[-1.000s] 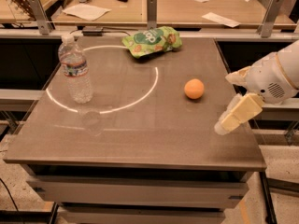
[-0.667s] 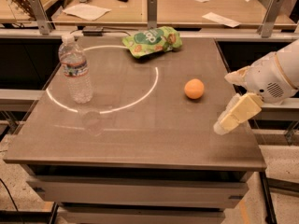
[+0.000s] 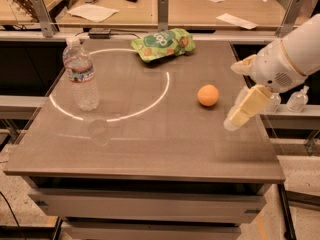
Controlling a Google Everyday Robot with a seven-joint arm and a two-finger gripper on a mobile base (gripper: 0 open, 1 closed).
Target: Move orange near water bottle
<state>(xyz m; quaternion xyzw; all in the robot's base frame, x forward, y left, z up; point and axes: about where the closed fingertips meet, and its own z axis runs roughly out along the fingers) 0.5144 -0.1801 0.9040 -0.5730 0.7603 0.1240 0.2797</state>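
Note:
Next, I close on the side of the orange (image 3: 214, 95) facing away from the water bottle, as it must move toward the bottle.
The orange (image 3: 208, 95) lies on the brown table (image 3: 150, 149), right of the middle. The water bottle (image 3: 81, 74) stands upright at the table's left side, clear with a white cap and a pale label band, far from the orange. My gripper (image 3: 233, 96) hovers just right of the orange, over the table's right edge, apart from the fruit. Its two beige fingers (image 3: 248, 107) are spread apart, one above the other, with nothing between them.
A green snack bag (image 3: 163, 44) lies at the table's back edge. A white ring of light (image 3: 161, 91) is on the tabletop between bottle and orange. Small clear pump bottles (image 3: 298, 99) stand right of the table. A desk with papers (image 3: 200, 6) runs behind.
My gripper has shifted slightly up and left, toward the orange. The orange and the bottle have not moved.

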